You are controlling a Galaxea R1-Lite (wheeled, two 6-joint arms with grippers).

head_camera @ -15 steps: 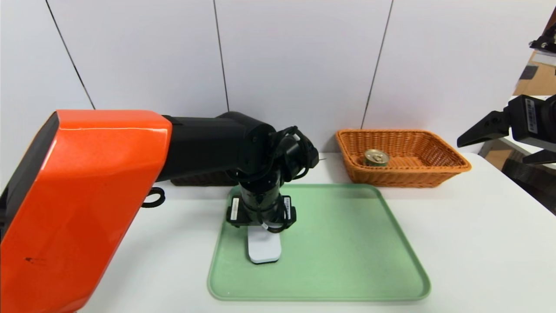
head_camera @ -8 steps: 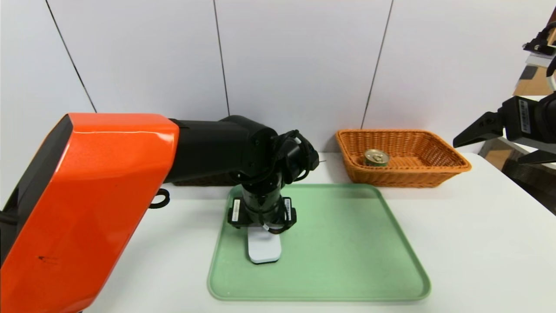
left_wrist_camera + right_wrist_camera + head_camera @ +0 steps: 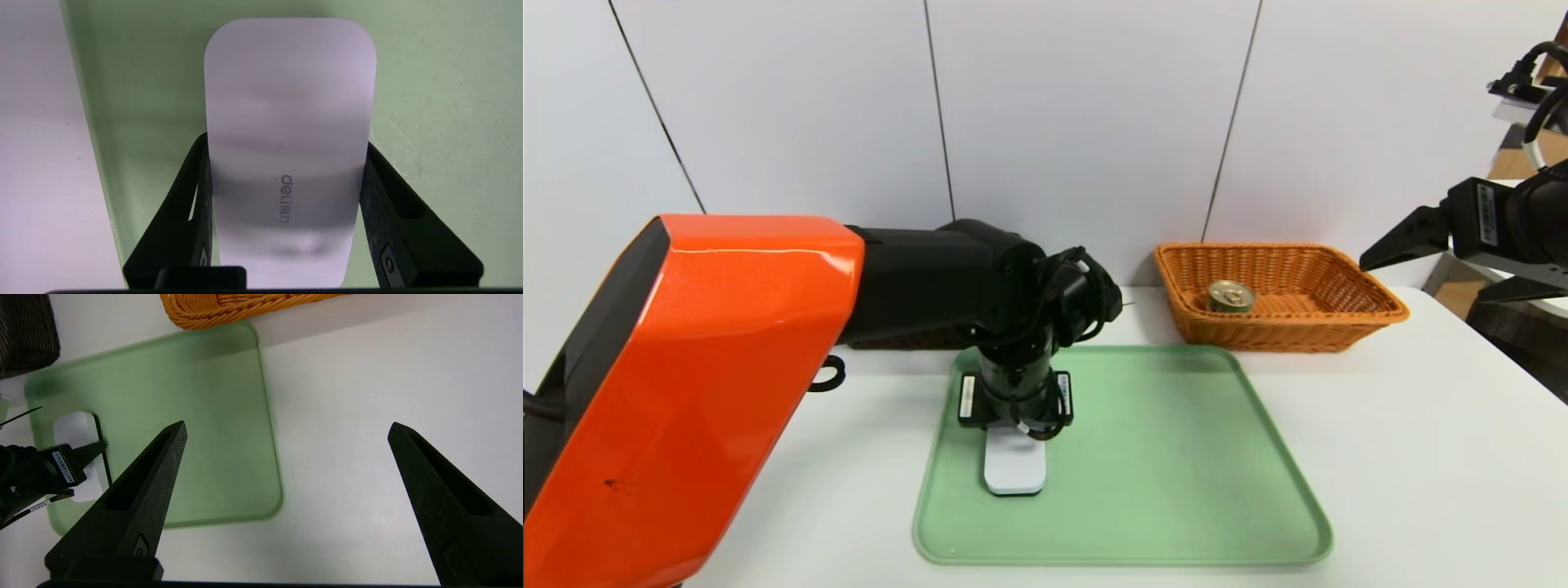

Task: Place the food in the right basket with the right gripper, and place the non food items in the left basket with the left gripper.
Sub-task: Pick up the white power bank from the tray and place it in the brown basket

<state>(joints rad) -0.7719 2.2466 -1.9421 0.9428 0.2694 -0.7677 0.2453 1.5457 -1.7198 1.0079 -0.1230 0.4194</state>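
Observation:
My left gripper is holding the white flat case. It will release the case inside the dark basket's half farther from the orange basket [image 3: 876,283].
A white flat case [image 3: 1014,469] lies on the green tray [image 3: 1176,490], near its left side. My left gripper [image 3: 1013,426] points straight down over the case's far end. In the left wrist view this gripper [image 3: 286,141] is shut on the white case [image 3: 286,102], one black finger pressed against each long side. The tin can of food [image 3: 1229,296] sits in the orange right basket [image 3: 1339,327]. My right gripper [image 3: 1421,282] hangs open and holds nothing, in the air to the right of that basket. The dark left basket [image 3: 898,336] is mostly hidden behind my left arm.
The white table [image 3: 1421,457] stretches bare to the right of the tray. In the right wrist view the open right gripper [image 3: 287,425] is above the table beside the tray [image 3: 184,396], with the dark basket [image 3: 24,335] and the orange basket [image 3: 229,306] at the far edge.
My left gripper has closed onto the white case, which shifted slightly left. The right gripper has drifted a little up and toward the left.

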